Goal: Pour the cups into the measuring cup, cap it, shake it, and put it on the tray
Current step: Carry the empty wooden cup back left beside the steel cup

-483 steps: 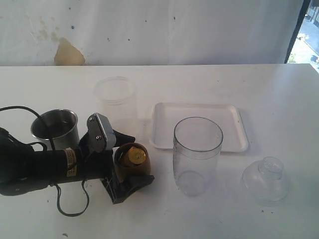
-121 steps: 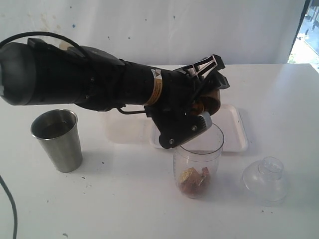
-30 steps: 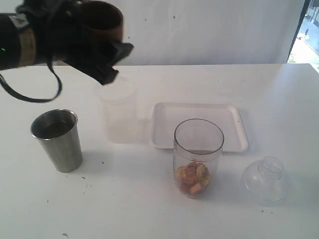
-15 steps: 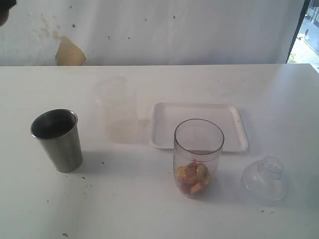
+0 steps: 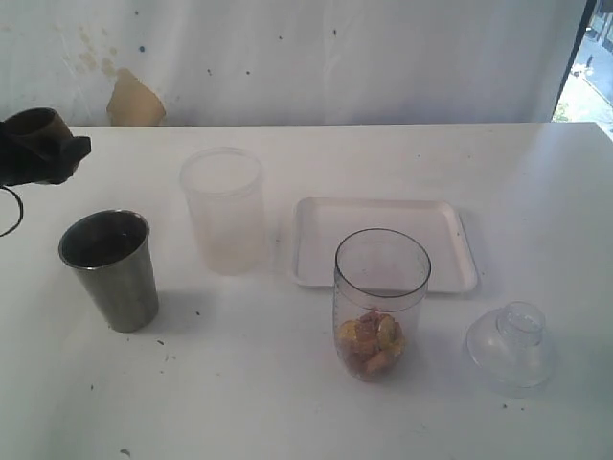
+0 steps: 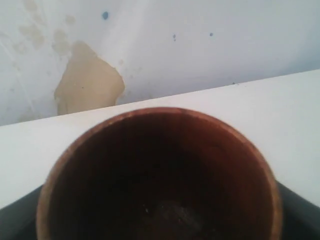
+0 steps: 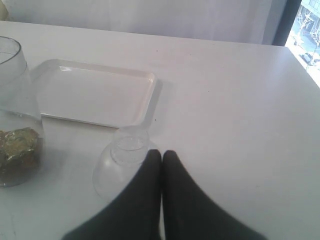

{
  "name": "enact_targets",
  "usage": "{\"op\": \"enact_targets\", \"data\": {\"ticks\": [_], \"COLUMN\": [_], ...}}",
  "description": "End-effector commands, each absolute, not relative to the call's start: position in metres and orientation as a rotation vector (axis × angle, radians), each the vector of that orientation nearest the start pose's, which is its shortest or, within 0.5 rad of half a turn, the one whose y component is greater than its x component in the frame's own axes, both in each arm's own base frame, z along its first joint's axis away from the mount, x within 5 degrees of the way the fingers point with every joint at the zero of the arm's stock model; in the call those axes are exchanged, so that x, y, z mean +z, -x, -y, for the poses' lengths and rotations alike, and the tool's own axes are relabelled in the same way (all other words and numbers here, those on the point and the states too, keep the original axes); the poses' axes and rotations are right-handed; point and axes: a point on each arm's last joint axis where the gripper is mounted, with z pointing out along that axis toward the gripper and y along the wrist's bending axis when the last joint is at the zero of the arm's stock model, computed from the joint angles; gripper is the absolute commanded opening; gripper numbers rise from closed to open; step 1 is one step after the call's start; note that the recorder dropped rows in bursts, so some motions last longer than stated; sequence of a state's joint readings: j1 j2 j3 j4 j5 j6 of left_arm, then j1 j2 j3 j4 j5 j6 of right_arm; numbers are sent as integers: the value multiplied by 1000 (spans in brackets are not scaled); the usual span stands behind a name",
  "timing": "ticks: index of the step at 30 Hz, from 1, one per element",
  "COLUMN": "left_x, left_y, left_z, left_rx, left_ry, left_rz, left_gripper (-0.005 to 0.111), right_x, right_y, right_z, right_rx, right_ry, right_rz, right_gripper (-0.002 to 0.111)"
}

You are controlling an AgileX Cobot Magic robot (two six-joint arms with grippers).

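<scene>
I need to let go of the copper-brown cup on the table (image 5: 103, 226) just behind the steel tumbler with my left gripper.
The copper-brown cup (image 5: 29, 127) hangs above the table's far left edge, and my left gripper (image 5: 43, 155) is shut on it. In the left wrist view this cup (image 6: 160, 170) fills the frame, upright, its inside dark and bare. Near the front left stands the steel tumbler (image 5: 108, 270). The clear measuring cup (image 5: 380, 302) stands in front of the white tray (image 5: 383, 242), open-topped, with coloured pieces at its bottom. My right gripper (image 7: 161, 152) is shut on nothing, well away from the clear dome cap (image 7: 122, 165). It does not show in the exterior view.
A frosted tub (image 5: 222, 209) stands between the tumbler and the tray. The clear dome cap (image 5: 522, 345) lies on the table right of the measuring cup. The wall behind has a tan patch (image 5: 132, 99). A black cable (image 5: 10, 213) loops at the left edge.
My left arm swung the copper-brown cup from above the frosted tub out to the left. It now shows lower, at the left edge. Everything on the table stayed put.
</scene>
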State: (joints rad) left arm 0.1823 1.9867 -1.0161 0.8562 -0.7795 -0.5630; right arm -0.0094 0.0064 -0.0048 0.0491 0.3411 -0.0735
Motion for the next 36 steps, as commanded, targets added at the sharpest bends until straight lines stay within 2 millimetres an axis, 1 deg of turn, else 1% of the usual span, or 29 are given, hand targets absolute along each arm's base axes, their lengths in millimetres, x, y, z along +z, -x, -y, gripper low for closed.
{"op": "enact_targets", "data": {"ticks": [1, 4, 11, 15, 19, 25, 27, 31, 32, 34, 36], "left_x": [145, 128, 93, 91, 89, 76, 78, 80, 80, 79, 77], "left_y": [-418, -424, -423, -423, -421, -419, -419, -420, -420, -420, -420], "left_z": [-24, -19, -18, -17, -15, -5, -4, -5, -5, -6, -7], "left_rx": [-335, -385, -438, -441, -443, -476, -472, -469, -469, -461, -446], "left_ry": [-401, -507, -504, -506, -580, -629, -645, -614, -614, -616, -615], "left_rz": [-1773, -1775, -1829, -1834, -1830, -1820, -1797, -1778, -1778, -1790, -1811], "left_gripper": [0, 0, 0, 0, 0, 0, 0, 0, 2, 14, 33], "right_x": [183, 183, 183, 183, 183, 183, 183, 183, 183, 183, 183], "right_y": [-54, -54, -54, -54, -54, -54, -54, -54, -54, -54, -54], "right_z": [-1, -1, -1, -1, -1, -1, -1, -1, -1, -1, -1], "right_rx": [-12, -12, -12, -12, -14, -14, -12, -12, -12, -12, -12], "right_ry": [26, 26, 26, 26, 27, 27, 26, 26, 26, 26, 26], "right_rz": [-1819, -1819, -1819, -1819, -1819, -1819, -1819, -1819, -1819, -1819, -1819], "right_gripper": [0, 0, 0, 0, 0, 0, 0, 0, 0, 0, 0]}}
